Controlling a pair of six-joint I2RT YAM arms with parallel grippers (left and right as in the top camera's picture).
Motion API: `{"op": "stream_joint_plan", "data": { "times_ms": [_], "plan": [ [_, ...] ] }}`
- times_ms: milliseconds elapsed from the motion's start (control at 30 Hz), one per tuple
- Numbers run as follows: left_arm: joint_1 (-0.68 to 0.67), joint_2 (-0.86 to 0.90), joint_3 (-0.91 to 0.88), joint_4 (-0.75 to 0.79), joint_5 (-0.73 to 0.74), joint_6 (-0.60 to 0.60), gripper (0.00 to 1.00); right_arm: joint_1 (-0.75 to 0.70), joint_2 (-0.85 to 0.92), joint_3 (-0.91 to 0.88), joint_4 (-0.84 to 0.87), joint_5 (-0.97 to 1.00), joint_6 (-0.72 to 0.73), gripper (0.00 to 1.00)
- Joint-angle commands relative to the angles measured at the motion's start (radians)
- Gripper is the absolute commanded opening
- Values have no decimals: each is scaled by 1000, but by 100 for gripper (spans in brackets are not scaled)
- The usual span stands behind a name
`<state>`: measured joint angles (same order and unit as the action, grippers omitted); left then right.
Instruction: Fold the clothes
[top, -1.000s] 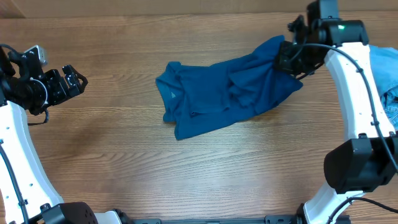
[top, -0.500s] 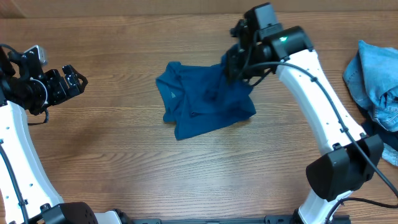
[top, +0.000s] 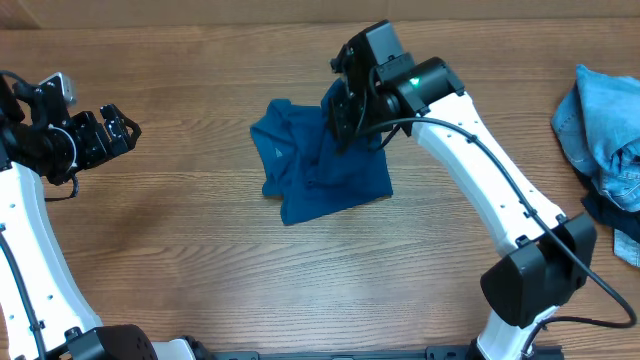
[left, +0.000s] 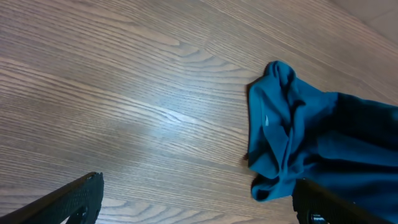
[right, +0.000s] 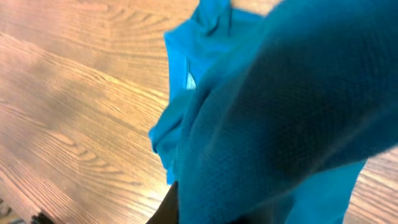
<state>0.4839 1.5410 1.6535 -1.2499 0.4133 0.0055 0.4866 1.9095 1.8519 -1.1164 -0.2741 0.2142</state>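
Next, my right gripper releases the shirt fold onto the shirt's edge (top: 281, 178) facing my left gripper. The fold is now lifted over the rest.
The clothes in play are a deep-blue shirt (top: 315, 175) bunched at the middle of the wooden table (top: 200, 270). My right gripper (top: 343, 122) hangs over its upper right part, shut on a fold of the shirt lifted over the rest. In the right wrist view the blue fabric (right: 280, 112) fills most of the frame and drapes over the jaws; only one dark fingertip (right: 171, 205) shows. My left gripper (top: 126, 130) is far left, open and empty, well apart from the shirt. In the left wrist view the shirt's collar end (left: 280, 137) lies ahead to the right of the left gripper (left: 196, 208).
A heap of light-blue denim (top: 605, 120) lies at the table's right edge, with a darker garment (top: 625, 232) below it. Bare wood stretches between the left gripper and the shirt and along the front.
My right gripper has swept left across the table with the shirt's right side, laying it over the left half. The shirt is now much narrower. The left arm has not moved.
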Motion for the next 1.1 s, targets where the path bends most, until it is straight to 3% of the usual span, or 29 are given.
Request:
{"op": "stream_joint_plan", "data": {
  "times_ms": [0,500,667,833,1067],
  "plan": [
    [0,2,-2,1,-6,-6,100,-5,18,0,-36,72,-40,4],
    [0,2,-2,1,-6,-6,100,-61,-19,199,-307,376,-122,4],
    [0,2,-2,1,-6,-6,100,-114,-19,229,-304,394,-171,4],
    [0,2,-2,1,-6,-6,100,-155,-18,229,-292,562,-179,4],
    [0,2,-2,1,-6,-6,100,-174,-18,229,-247,483,-196,4]
  ]
}}
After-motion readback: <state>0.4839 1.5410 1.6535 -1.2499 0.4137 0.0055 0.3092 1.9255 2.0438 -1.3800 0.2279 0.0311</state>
